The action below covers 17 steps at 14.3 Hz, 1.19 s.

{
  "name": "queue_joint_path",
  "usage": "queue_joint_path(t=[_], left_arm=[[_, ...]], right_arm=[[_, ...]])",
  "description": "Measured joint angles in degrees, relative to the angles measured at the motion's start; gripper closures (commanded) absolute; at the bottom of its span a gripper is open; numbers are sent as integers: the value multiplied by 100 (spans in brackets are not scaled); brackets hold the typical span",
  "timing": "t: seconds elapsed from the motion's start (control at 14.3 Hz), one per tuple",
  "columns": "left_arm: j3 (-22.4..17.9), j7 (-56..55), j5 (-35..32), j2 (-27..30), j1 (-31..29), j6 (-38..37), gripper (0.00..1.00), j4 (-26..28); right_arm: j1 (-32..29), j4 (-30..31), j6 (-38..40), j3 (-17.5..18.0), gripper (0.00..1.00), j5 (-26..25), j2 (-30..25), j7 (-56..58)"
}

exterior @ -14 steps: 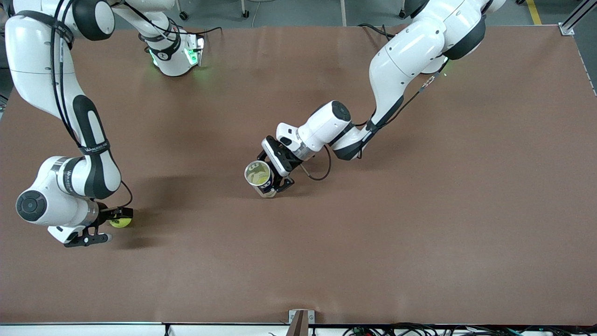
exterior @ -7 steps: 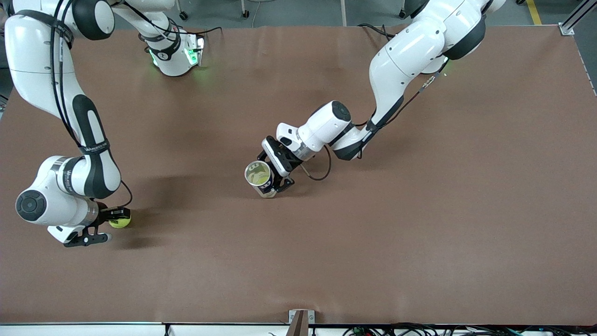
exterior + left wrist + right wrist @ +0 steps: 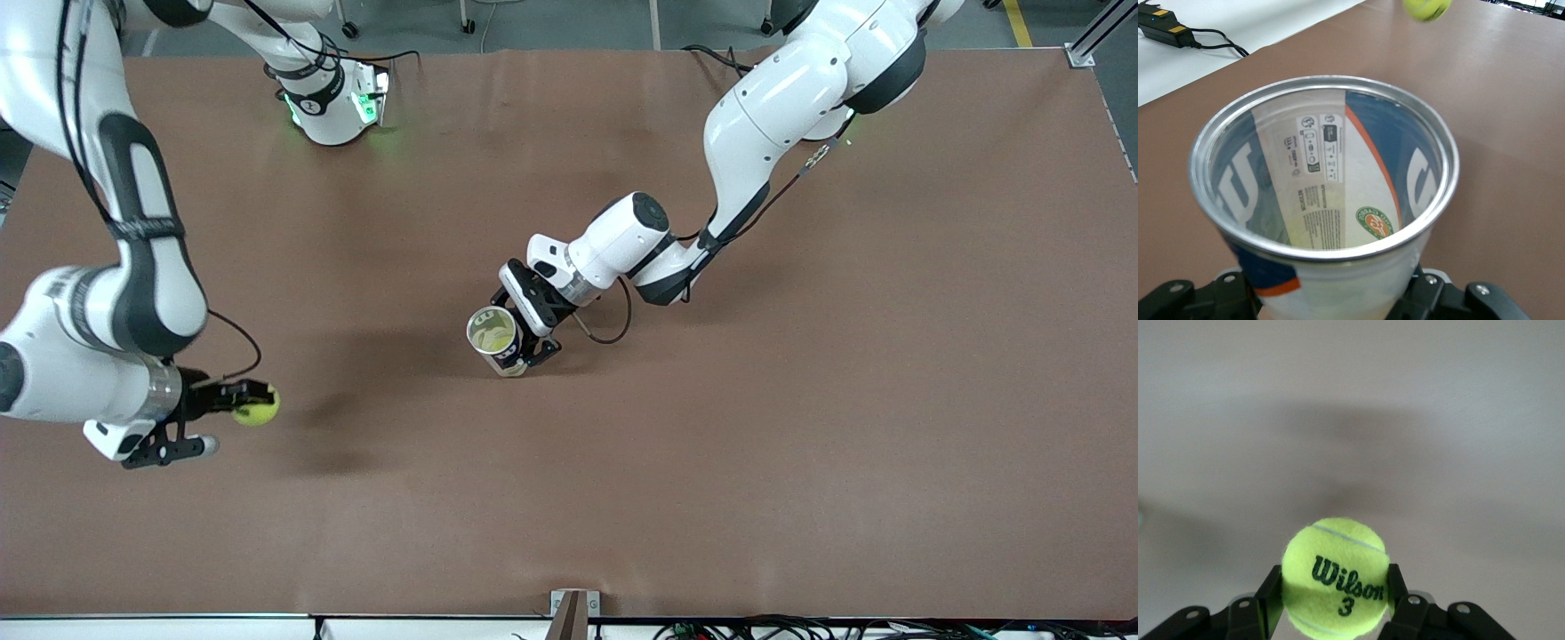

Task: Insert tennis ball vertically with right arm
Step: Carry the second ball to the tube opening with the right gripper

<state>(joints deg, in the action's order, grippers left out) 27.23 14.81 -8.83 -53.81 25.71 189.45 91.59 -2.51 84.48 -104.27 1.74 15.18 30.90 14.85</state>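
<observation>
My left gripper holds the can. Next, my right gripper lets go of the tennis ball inside the open rim of the can [image 3: 493, 332].
A yellow-green Wilson tennis ball [image 3: 256, 406] [image 3: 1336, 577] is clamped between the two black fingers [image 3: 1270, 595] of my right gripper [image 3: 252, 404] [image 3: 1333, 588], which is shut on it. It hangs a little above the brown table at the right arm's end. In the middle of the table an open tennis ball can [image 3: 493, 338] [image 3: 1338, 287] stands with its metal rim facing up. It has a clear wall and a blue and white label. My left gripper [image 3: 524, 333] [image 3: 1331, 303] is shut on its wall, below the rim. The left wrist view shows the ball [image 3: 1426, 7] well off from the can.
The brown table [image 3: 800, 444] stretches wide between ball and can. The right arm's base [image 3: 333, 107] with green lights stands at the table's back edge. A black power adapter [image 3: 1161, 27] with its cable lies off the table. A metal bracket [image 3: 569, 609] sits at the front edge.
My right gripper shut on the tennis ball, lifted it off the table and carried it a little toward the can. The left arm and the can have not moved.
</observation>
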Motion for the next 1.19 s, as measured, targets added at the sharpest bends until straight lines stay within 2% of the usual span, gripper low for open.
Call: queue_joint_path(t=[0.21,0.28,0.42,0.77,1.19], left_arm=[[0,0,0,-3,1,0,24,2],[0,0,0,-9,2,0,24,3],[-1,0,0,-31,3,0,24,4],[-2,0,0,-41,4,39,23,17],[-2,0,0,-41,5,43,23,18]], right_arm=[[118,-6,858,42,88,1512,-353,-102],[163,-9,899,81,89,1899,-355,-102],[419,-21,842,139,89,2349,-335,-213],[1454,-183,8,172,88,2498,-325,-1584],[1840,-126,-362,167,86,2498,-140,-1870]])
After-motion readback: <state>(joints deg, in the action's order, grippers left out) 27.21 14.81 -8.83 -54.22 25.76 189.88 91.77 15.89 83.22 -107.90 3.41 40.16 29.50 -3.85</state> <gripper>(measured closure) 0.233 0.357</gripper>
